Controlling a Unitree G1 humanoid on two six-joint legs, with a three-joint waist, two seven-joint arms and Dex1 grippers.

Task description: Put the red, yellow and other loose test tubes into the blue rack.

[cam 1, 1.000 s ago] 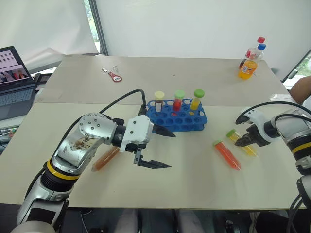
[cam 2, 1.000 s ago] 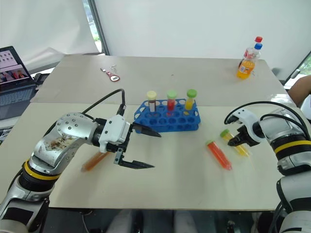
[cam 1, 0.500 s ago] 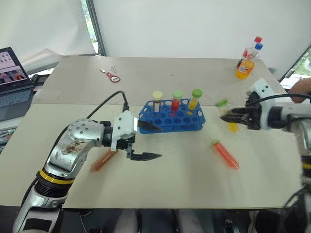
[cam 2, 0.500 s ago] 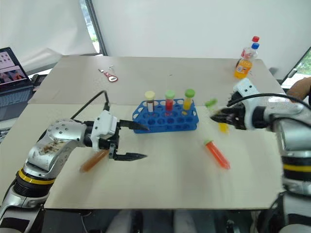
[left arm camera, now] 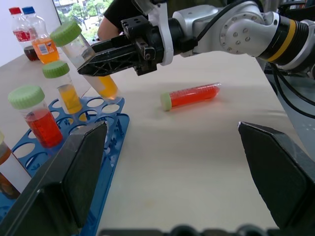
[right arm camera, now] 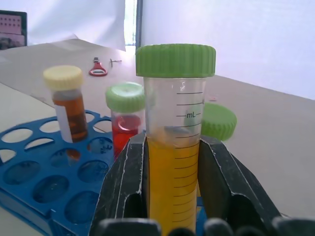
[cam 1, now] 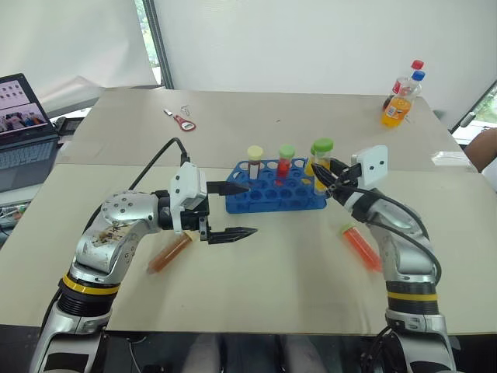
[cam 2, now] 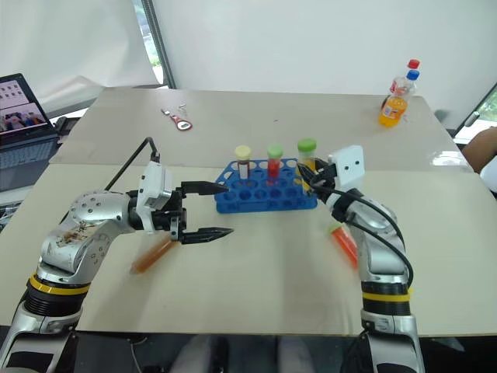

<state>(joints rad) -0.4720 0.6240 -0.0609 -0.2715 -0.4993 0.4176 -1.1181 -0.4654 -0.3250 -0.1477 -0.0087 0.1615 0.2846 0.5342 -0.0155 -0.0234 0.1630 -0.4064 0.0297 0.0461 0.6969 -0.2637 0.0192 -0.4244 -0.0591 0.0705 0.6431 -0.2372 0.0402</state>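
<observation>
I will use my right gripper to release the yellow test tube in the blue rack's front corner hole [cam 1: 315,199], before the other yellow tube. The test tube is held just above the holes now.
The blue rack [cam 1: 272,198] stands mid-table with three tubes upright in it. My right gripper [cam 1: 324,177] is shut on a yellow test tube [right arm camera: 178,162] with a green cap, holding it nearly upright at the rack's right end, just above the holes. A red test tube [cam 1: 362,243] with a green cap lies on the table right of the rack. An amber-orange tube [cam 1: 169,252] lies on the table at the left, below my left arm. My left gripper [cam 1: 252,208] is open and empty, pointing right at the rack's left end.
A cola bottle and an orange soda bottle [cam 1: 399,97] stand at the back right corner. A small red-handled tool [cam 1: 182,122] lies at the back left. A laptop [cam 1: 23,128] sits off the left edge. A person's arm [cam 1: 485,148] shows at the right edge.
My right gripper has lifted the yellow tube off the table at the right, swung it left and turned it upright at the rack's right end. My left gripper has drawn back slightly leftward.
</observation>
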